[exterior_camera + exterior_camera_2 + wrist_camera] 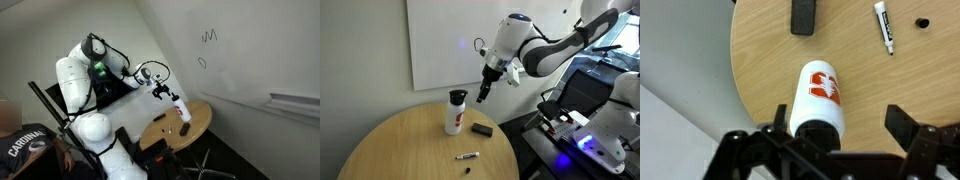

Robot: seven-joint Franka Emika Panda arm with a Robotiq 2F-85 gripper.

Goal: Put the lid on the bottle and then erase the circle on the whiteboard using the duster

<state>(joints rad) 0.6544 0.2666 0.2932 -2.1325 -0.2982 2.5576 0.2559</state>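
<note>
Next, my gripper moves past the white bottle to the middle of the dark duster [184, 129] [803, 14] and closes on the duster's long sides.
The white bottle [454, 112] with red print stands upright on the round wooden table [400, 145]; its top looks dark. From the wrist it shows from above as the bottle [818, 95]. My gripper [483, 93] hangs open a little above and beside it, holding nothing; the gripper [838, 108] has the bottle between its left finger and the middle. The dark duster [803, 16] lies past the bottle, also seen as the duster [482, 129]. A small dark lid [923, 21] lies on the wood. The circle [201, 62] is drawn on the whiteboard [250, 50].
A white marker pen [885, 27] lies between duster and lid. An M-like scribble [208, 36] sits above the circle. A dark monitor [112, 90] stands behind the arm, and a tray rail [295, 102] runs along the board. The table edge [740, 90] is close on the left.
</note>
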